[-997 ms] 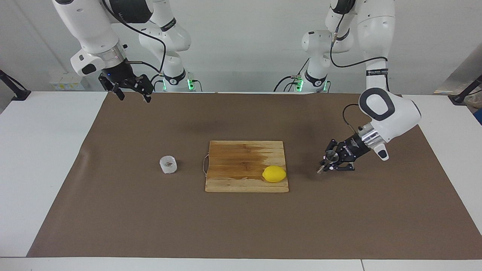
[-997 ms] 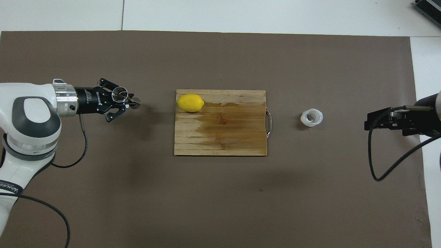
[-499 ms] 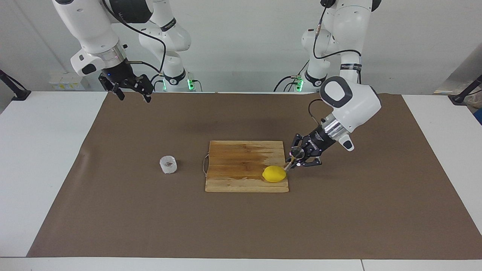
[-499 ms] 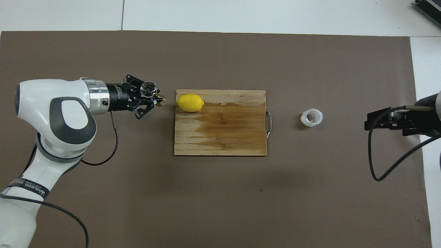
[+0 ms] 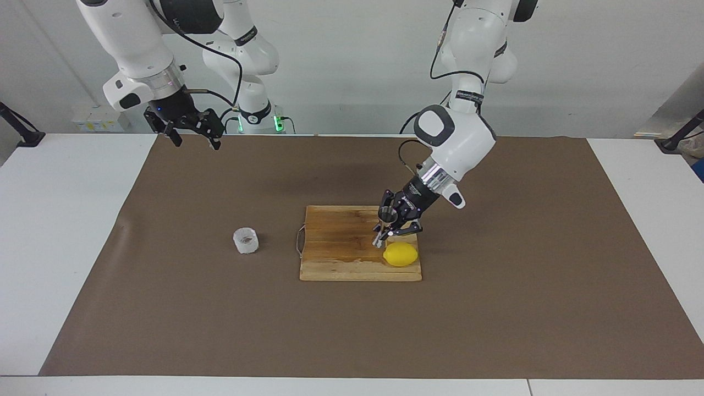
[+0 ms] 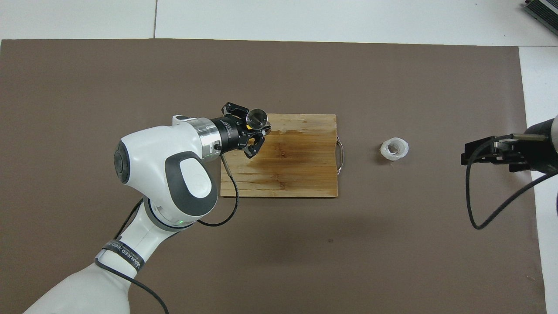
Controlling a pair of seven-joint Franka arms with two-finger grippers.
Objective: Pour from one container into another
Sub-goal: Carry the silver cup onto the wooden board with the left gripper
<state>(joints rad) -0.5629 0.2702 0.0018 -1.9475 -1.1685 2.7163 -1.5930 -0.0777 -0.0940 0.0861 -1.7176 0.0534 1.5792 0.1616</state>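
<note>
I should release the steel hourglass jigger, held upright over the board beside the lemon, with my left gripper on the wet stain in the middle of the cutting board [image 6: 288,146].
The steel hourglass jigger [image 5: 385,219] hangs tilted over the cutting board, beside the lemon, with my left gripper [image 5: 391,225] shut on its waist. From overhead, the jigger [image 6: 256,117] shows its round rim above the left gripper [image 6: 256,130]. The whitish frosted cup [image 5: 246,240] stands upright on the brown mat toward the right arm's end, apart from the board; the cup [image 6: 394,148] appears there in the overhead view too. My right gripper [image 5: 196,140] waits open and empty, raised over the mat's side edge at the right arm's end; the right gripper [image 6: 471,153] is well away from the cup.
A wooden cutting board [image 5: 341,242] with a wet stain and a wire handle lies mid-mat. A yellow lemon [image 5: 400,254] rests on its corner toward the left arm's end, mostly covered by the gripper from overhead. The brown mat [image 6: 279,244] covers the table.
My left arm has swung the jigger from over the mat at its own end to over the cutting board, next to the lemon. The right arm and the cup have stayed put.
</note>
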